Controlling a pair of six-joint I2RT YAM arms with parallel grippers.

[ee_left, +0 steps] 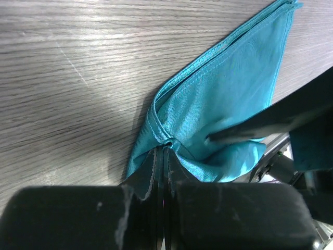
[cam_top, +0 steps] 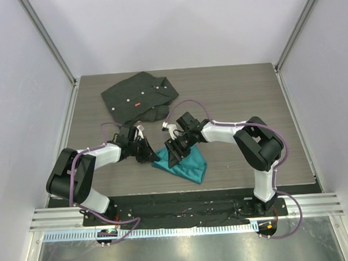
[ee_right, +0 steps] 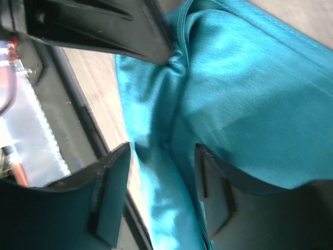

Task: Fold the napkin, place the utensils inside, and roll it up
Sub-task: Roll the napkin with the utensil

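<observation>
My right gripper will close on the napkin's loose fold (ee_right: 157,152) and keep it still before my left gripper, which is pinching a bunched napkin hem, backs away.
The teal napkin (cam_top: 190,164) lies folded into a triangle on the table's near middle. My left gripper (cam_top: 152,156) is shut on its left corner; in the left wrist view the closed fingertips (ee_left: 166,147) pinch a bunched hem of the napkin (ee_left: 229,88). My right gripper (cam_top: 174,156) is open over the same left end. In the right wrist view its fingers (ee_right: 213,192) straddle a fold of the napkin (ee_right: 250,78), with the gripper (ee_right: 161,192) not closed on it. The fork is not in view.
A black buttoned shirt (cam_top: 139,97) with a small red tag lies at the back of the wooden table (cam_top: 236,93). Grey walls stand close on both sides. The black base plate (cam_top: 183,208) runs along the near edge.
</observation>
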